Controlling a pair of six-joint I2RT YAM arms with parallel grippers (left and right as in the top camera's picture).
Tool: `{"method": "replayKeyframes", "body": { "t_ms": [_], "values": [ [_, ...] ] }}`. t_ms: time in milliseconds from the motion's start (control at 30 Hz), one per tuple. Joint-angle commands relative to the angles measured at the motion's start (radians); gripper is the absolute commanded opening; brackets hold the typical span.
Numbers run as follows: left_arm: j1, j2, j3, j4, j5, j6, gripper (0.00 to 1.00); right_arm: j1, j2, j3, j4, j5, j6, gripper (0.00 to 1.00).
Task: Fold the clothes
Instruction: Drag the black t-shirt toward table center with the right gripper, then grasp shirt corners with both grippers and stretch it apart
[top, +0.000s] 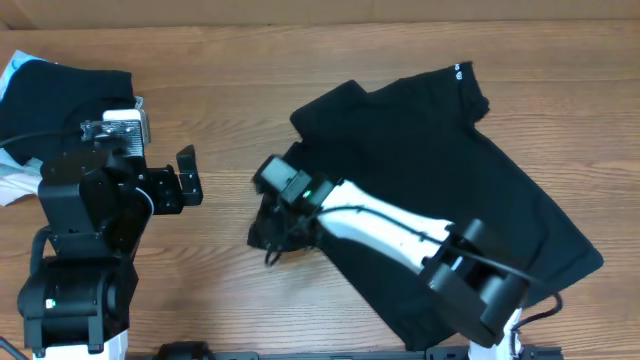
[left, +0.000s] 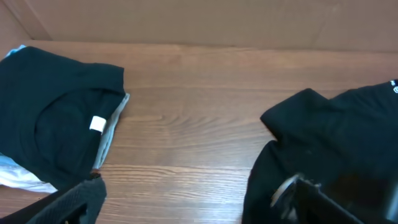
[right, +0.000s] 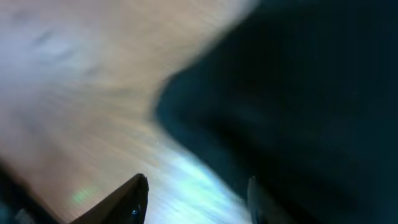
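Note:
The bunched sleeve's top edge (top: 290, 156) (left: 261, 160) on the black T-shirt, beside the shirt's inward corner, is the next place that my left gripper needs to go to and close on.
A black T-shirt (top: 440, 170) lies spread on the wooden table at centre right, its left sleeve bunched at its left edge. It shows at the right of the left wrist view (left: 329, 149) and fills the right of the blurred right wrist view (right: 298, 93). My right gripper (top: 272, 232) hangs over the bunched sleeve edge, open, one finger over wood and one over cloth (right: 196, 199). My left gripper (top: 185, 175) is open and empty over bare wood, left of the shirt. Its fingertips (left: 186, 208) frame bare table.
A stack of folded dark clothes (top: 60, 95) lies at the far left, with light cloth under it; it also shows in the left wrist view (left: 56, 118). A cardboard wall (left: 199, 22) runs along the back of the table.

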Motion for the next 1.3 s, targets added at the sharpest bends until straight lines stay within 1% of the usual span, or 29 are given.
{"method": "replayKeyframes", "body": {
  "t_ms": [0,33,133,167,200,233,267,333,467,567,633,800,867,933,967,1067,1200,1233,1267],
  "values": [
    [-0.003,0.042,0.023,-0.004,0.088,0.013,0.82,-0.159,-0.117,0.060,-0.055,0.127,0.066,0.55],
    [-0.004,0.065,0.023,-0.004,0.119,0.013,0.72,-0.193,-0.137,0.062,-0.071,0.127,0.070,0.55],
    [-0.023,0.155,0.023,-0.005,0.152,0.021,0.46,-0.314,-0.202,0.062,-0.124,0.126,0.083,0.55],
    [-0.038,0.193,0.023,-0.005,0.152,0.021,0.40,-0.352,-0.221,0.062,-0.139,0.126,0.089,0.55],
    [-0.055,0.230,0.023,-0.005,0.152,0.022,0.30,-0.394,-0.241,0.062,-0.153,0.122,0.088,0.55],
    [-0.108,0.327,0.023,-0.003,0.165,0.063,0.04,-0.470,-0.275,0.062,-0.180,0.111,0.088,0.56],
    [-0.137,0.376,0.023,0.000,0.185,0.099,0.04,-0.502,-0.287,0.062,-0.192,0.108,0.088,0.56],
    [-0.203,0.485,0.023,0.027,0.230,0.168,0.04,-0.568,-0.300,0.062,-0.217,0.108,0.088,0.61],
    [-0.326,0.692,0.023,0.124,0.275,0.299,0.04,-0.674,-0.297,0.061,-0.289,0.100,0.089,0.63],
    [-0.380,0.816,0.023,0.205,0.268,0.359,0.04,-0.732,-0.295,0.061,-0.341,0.100,0.088,0.65],
    [-0.395,0.878,0.023,0.255,0.244,0.359,0.04,-0.763,-0.295,0.060,-0.367,0.101,0.082,0.67],
    [-0.387,1.001,0.023,0.379,0.138,0.239,0.04,-0.815,-0.291,0.048,-0.406,0.105,0.057,0.70],
    [-0.374,1.052,0.023,0.407,0.113,0.217,0.04,-0.826,-0.288,0.035,-0.410,0.104,0.037,0.70],
    [-0.359,1.102,0.023,0.412,0.100,0.194,0.04,-0.826,-0.288,0.008,-0.410,0.124,0.027,0.71],
    [-0.340,1.144,0.023,0.412,0.082,0.165,0.04,-0.826,-0.288,-0.018,-0.409,0.135,0.028,0.71],
    [-0.301,1.190,0.023,0.402,0.060,0.105,0.04,-0.826,-0.287,-0.067,-0.395,0.147,0.028,0.71],
    [-0.208,1.202,0.023,0.329,-0.096,-0.109,0.04,-0.826,-0.287,-0.148,-0.343,0.181,0.045,0.72],
    [-0.178,1.202,0.023,0.300,-0.147,-0.185,0.04,-0.830,-0.287,-0.170,-0.323,0.183,0.055,0.73],
    [-0.146,1.202,0.023,0.273,-0.167,-0.225,0.04,-0.833,-0.287,-0.184,-0.311,0.183,0.066,0.75]
  ]
}}
